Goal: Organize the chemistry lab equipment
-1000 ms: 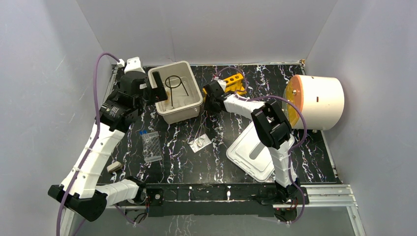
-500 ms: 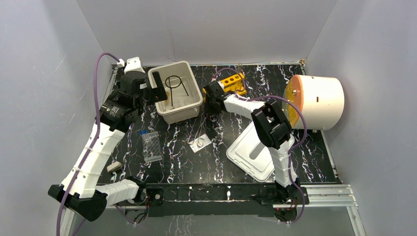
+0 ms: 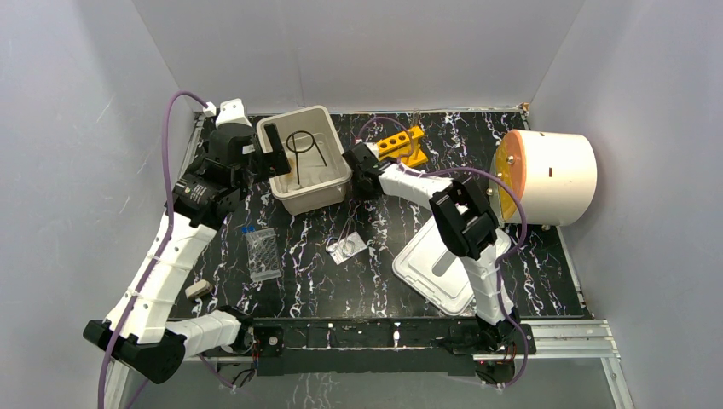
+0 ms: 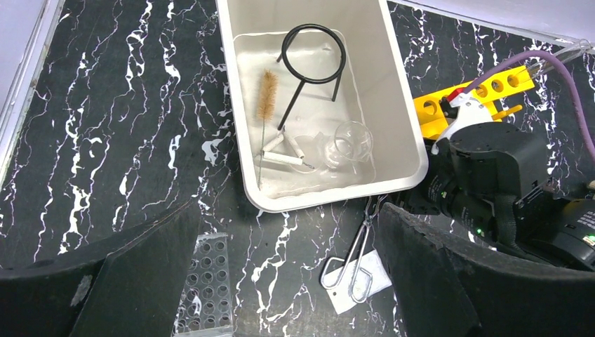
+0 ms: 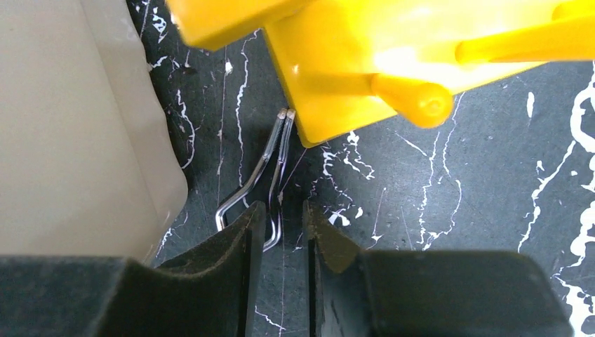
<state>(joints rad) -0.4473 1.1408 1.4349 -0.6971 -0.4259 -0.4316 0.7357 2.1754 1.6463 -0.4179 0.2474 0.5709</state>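
Note:
The tongs' tip end rests against the yellow rack's corner, so next my right gripper pulls the tongs clear before it takes them by that tip end [image 5: 285,116].
A white bin [image 3: 320,198] holds the black wire ring stand [image 4: 292,103], a tan bristle brush [image 4: 266,95], the white triangle [image 4: 281,160] and the clear glass dish [image 4: 351,137]. The thin metal tongs [image 3: 349,232] lie on the table just right of the bin, their loops on a white card [image 4: 372,281]. My right gripper [image 3: 358,183] is low over their tip end. In the right wrist view its fingers [image 5: 245,235] stand a narrow gap apart, and the tongs [image 5: 279,151] run under the left one. My left gripper [image 3: 277,149] hovers wide open above the bin's left side. A blue-capped vial [image 3: 245,228] lies by a clear rack.
A clear tube rack [image 3: 263,253] lies front left, with a small pale block [image 3: 198,288] nearer the edge. A yellow tube rack [image 3: 402,145] stands behind my right gripper. A white lid [image 3: 443,260] lies front right, and a large white cylinder [image 3: 554,175] stands at the far right.
My right gripper has slid a little left toward the bin's right wall, uncovering more of the yellow rack. The left arm and the tongs have not visibly moved.

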